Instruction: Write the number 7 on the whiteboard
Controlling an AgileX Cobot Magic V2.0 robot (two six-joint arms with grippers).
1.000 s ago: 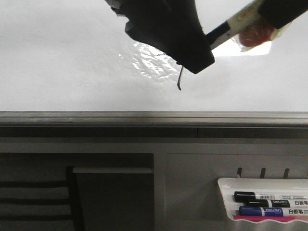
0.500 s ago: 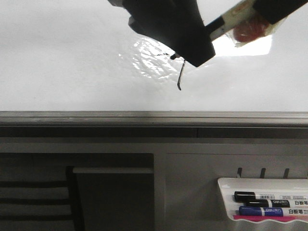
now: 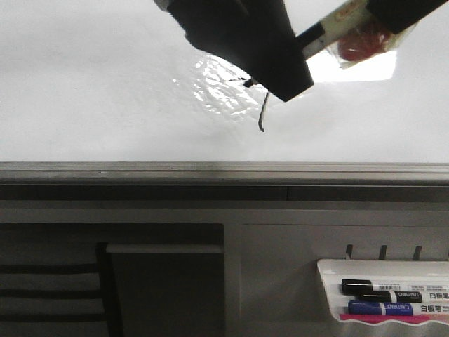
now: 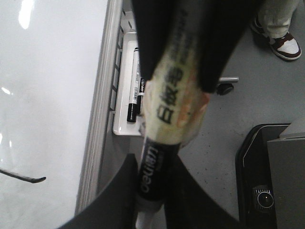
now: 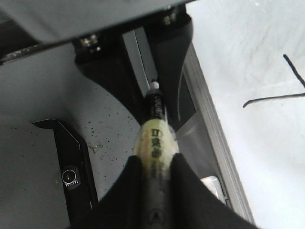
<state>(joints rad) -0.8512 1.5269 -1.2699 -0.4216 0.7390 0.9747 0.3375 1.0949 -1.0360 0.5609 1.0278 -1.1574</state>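
I need to use my left gripper to let go of the taped black marker, now held just off the board, on the bare whiteboard (image 3: 13, 52) above the rail, far away from the 7.
The whiteboard (image 3: 84, 91) fills the upper front view above its dark grey rail (image 3: 210, 172). The number 7 (image 3: 262, 112) shows as a thin downstroke, with its faint top bar partly hidden behind my left gripper (image 3: 298, 60). The 7 also shows in the right wrist view (image 5: 274, 99), and one of its strokes shows in the left wrist view (image 4: 21, 175). A taped black marker (image 3: 330, 31) spans between both grippers, just off the board. My left gripper (image 4: 155, 191) is shut on its black end. My right gripper (image 5: 155, 176) is shut on its taped body (image 5: 153, 143), at the top right of the front view (image 3: 382, 17).
A white marker tray (image 3: 330, 270) hangs below the rail at the right, with two black markers (image 3: 379, 288) and a blue one (image 3: 379, 307). A person's shoe (image 4: 283, 40) and a black floor unit (image 4: 271, 181) are beside the board.
Both grippers and the marker have moved slightly up, uncovering the top of the 7's downstroke. The strokes themselves look unchanged.
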